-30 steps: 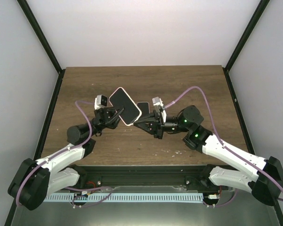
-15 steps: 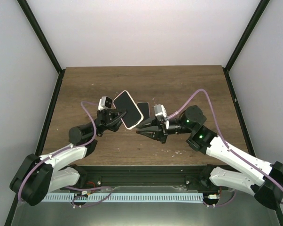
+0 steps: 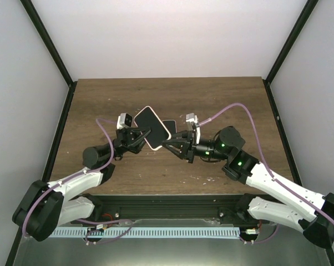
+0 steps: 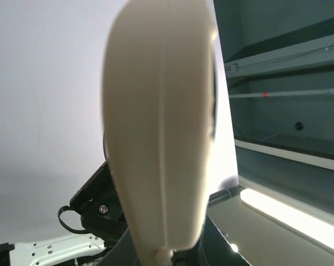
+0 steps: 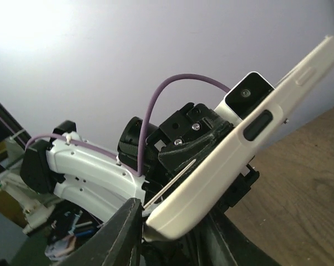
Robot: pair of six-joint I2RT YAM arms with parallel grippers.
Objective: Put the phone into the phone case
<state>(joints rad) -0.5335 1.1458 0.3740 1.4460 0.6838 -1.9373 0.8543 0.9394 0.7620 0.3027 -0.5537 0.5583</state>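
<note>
Next, my left gripper sets the cream phone case down on the bare wood (image 3: 139, 149) next to the black phone, over toward the front edge.
My left gripper (image 3: 140, 136) is shut on the lower edge of the cream phone case (image 3: 152, 127) and holds it tilted above the table, dark face up. In the left wrist view the phone case (image 4: 161, 138) stands edge-on and fills the middle, above my left gripper (image 4: 167, 256). The black phone (image 3: 168, 126) lies on the table just right of the case, partly hidden behind it. My right gripper (image 3: 168, 145) is at the case's near right corner. In the right wrist view the phone case (image 5: 239, 160) has its lower corner between the parted fingers of my right gripper (image 5: 172, 239).
The brown wooden table (image 3: 222, 100) is bordered by black frame posts (image 3: 50, 50) and white walls. Purple cables (image 3: 233, 108) loop over both wrists. The left arm's white links (image 5: 89, 166) show behind the case in the right wrist view.
My right gripper has moved slightly right by the case's corner and its jaws have parted from shut. The left arm has shifted the case slightly right, still gripping it.
</note>
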